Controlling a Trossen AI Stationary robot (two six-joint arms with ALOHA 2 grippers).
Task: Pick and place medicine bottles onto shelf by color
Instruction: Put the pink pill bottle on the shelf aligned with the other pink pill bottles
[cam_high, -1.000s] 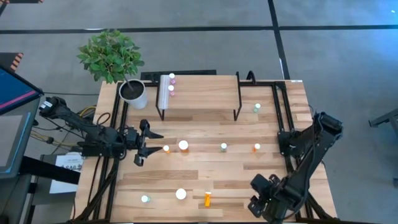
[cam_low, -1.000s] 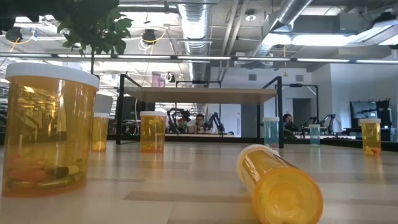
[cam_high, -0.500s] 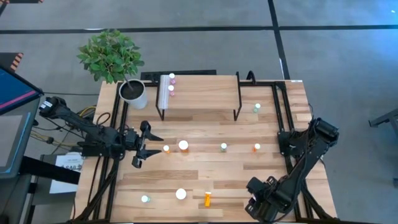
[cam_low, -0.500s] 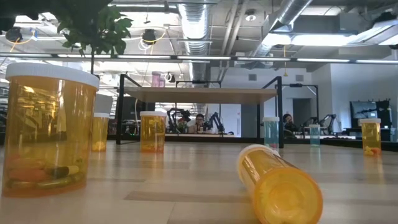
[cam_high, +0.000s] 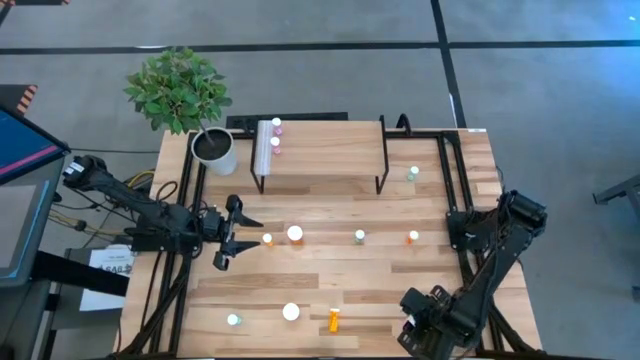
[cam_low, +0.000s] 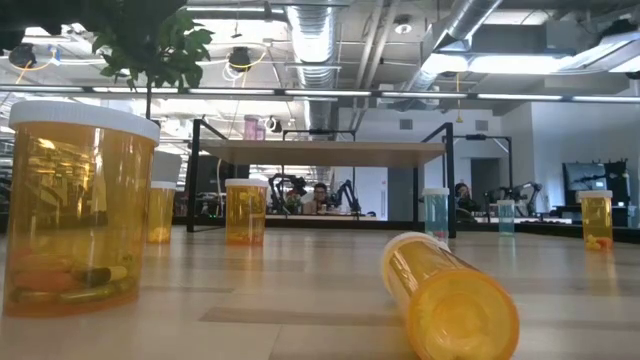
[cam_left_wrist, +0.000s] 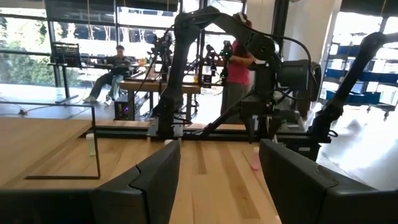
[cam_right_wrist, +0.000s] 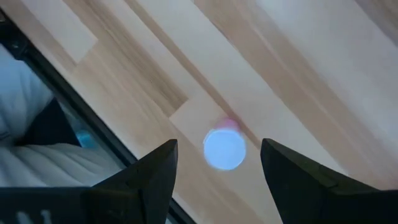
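Note:
Next, my right gripper moves down to the pink medicine bottle and closes on its body (cam_high: 411, 321) (cam_right_wrist: 227, 129) below the pale cap.
In the right wrist view a pink medicine bottle (cam_right_wrist: 224, 148) with a pale cap stands on the table. My right gripper (cam_right_wrist: 217, 163) (cam_high: 424, 326) hangs open above it at the table's near right, pointing down, one finger on either side and apart from it. My left gripper (cam_high: 236, 232) (cam_left_wrist: 220, 155) waits open and level at the table's left. The shelf (cam_high: 322, 150) stands on its black legs at the far middle, with two pink bottles (cam_high: 277, 134) on its left end. Orange (cam_high: 413, 237) and teal (cam_high: 360, 237) bottles stand loose on the table.
A potted plant (cam_high: 212, 146) stands at the far left beside the shelf. An orange bottle (cam_high: 334, 320) lies on its side near the front edge, next to a white-capped one (cam_high: 291, 312) and a teal one (cam_high: 233, 320). Black rails (cam_high: 455, 180) run along the table's right side.
My right gripper has sunk a little toward the table at the near right, still open. My left arm has kept still.

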